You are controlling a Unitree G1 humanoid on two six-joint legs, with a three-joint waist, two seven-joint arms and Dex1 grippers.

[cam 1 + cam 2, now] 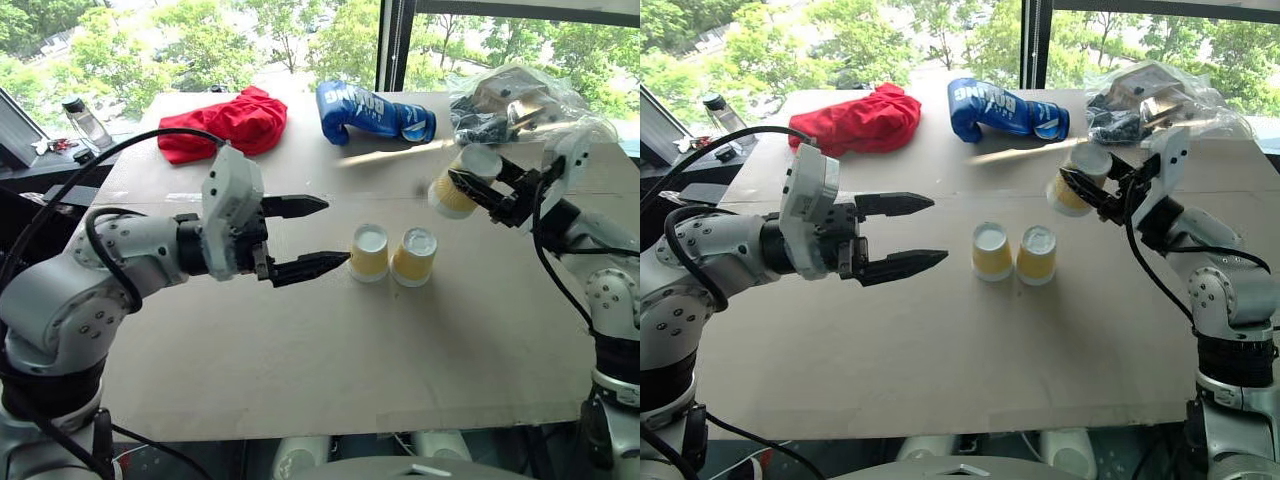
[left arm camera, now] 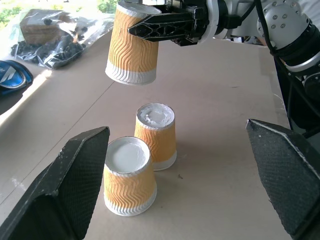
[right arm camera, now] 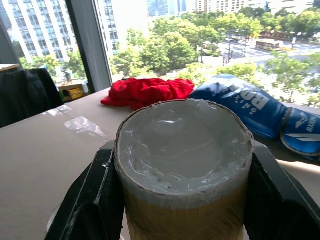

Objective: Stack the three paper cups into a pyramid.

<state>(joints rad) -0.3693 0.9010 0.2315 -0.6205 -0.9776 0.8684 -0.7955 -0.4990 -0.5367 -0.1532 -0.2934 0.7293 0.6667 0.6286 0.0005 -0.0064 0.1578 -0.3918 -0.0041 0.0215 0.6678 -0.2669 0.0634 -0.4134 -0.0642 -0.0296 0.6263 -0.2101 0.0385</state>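
Note:
The robot's right gripper needs to release its paper cup across the tops of the touching upside-down cups (image 1: 396, 240), so that it straddles their gap.
Two of the paper cups (image 1: 369, 252) (image 1: 414, 257) stand upside down, side by side and touching, at the middle of the cardboard-covered table (image 1: 300, 360). The third paper cup (image 1: 452, 188) hangs tilted in the air, above and to the right of that pair, with my right gripper (image 1: 468, 188) shut on its ribbed side. In the right wrist view its white base (image 3: 185, 145) sits between the two black fingers (image 3: 90, 200). My left gripper (image 1: 325, 233) is open and level, pointing at the pair from the left, with nothing between its fingers.
At the table's far side lie a red cloth (image 1: 225, 122), a blue boxing glove (image 1: 372, 112) and a clear plastic bag of items (image 1: 510, 100). A bottle (image 1: 88, 122) stands on the ledge at the far left. Windows lie beyond the far edge.

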